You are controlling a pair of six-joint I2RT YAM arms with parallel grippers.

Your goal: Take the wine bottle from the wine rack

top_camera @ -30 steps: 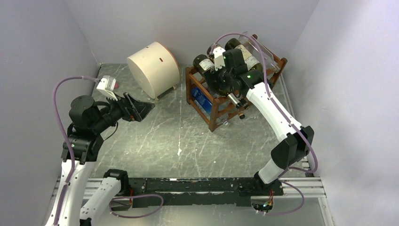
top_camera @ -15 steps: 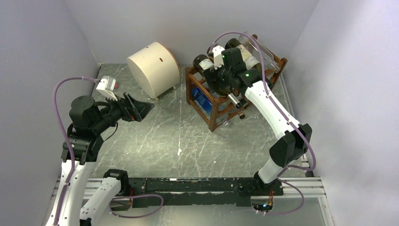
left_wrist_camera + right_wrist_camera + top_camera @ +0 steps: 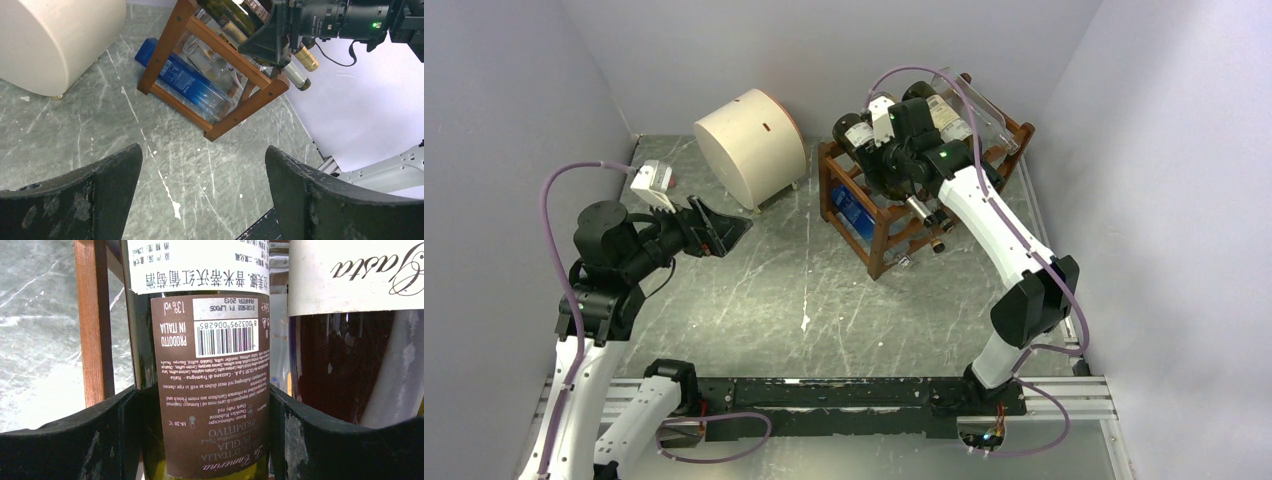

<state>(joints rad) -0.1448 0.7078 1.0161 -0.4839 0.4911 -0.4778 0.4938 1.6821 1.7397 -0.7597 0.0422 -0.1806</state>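
Observation:
The robot's right gripper should leave the dark wine bottle in the left gripper above the floor in front of the wine rack [image 3: 842,266].
The reddish-brown wine rack [image 3: 879,228] stands at the back right, holding several bottles; it also shows in the left wrist view [image 3: 227,56] and as a post in the right wrist view [image 3: 93,315]. My right gripper [image 3: 890,150] reaches over its top tier. Its fingers [image 3: 115,430] press both sides of a dark wine bottle [image 3: 210,365] with a brown back label. That bottle's neck [image 3: 854,131] sticks out at the rack's front. My left gripper [image 3: 724,232] is open and empty above the floor, well left of the rack, jaws wide apart [image 3: 202,150].
A cream cylindrical drum [image 3: 749,145] lies left of the rack. A blue bottle [image 3: 187,82] lies in the bottom tier. A second bottle with a white label [image 3: 350,275] sits right beside the gripped one. Walls stand close behind and right of the rack.
My right gripper and the dark bottle's end have shifted slightly toward the back left. The left arm has barely moved.

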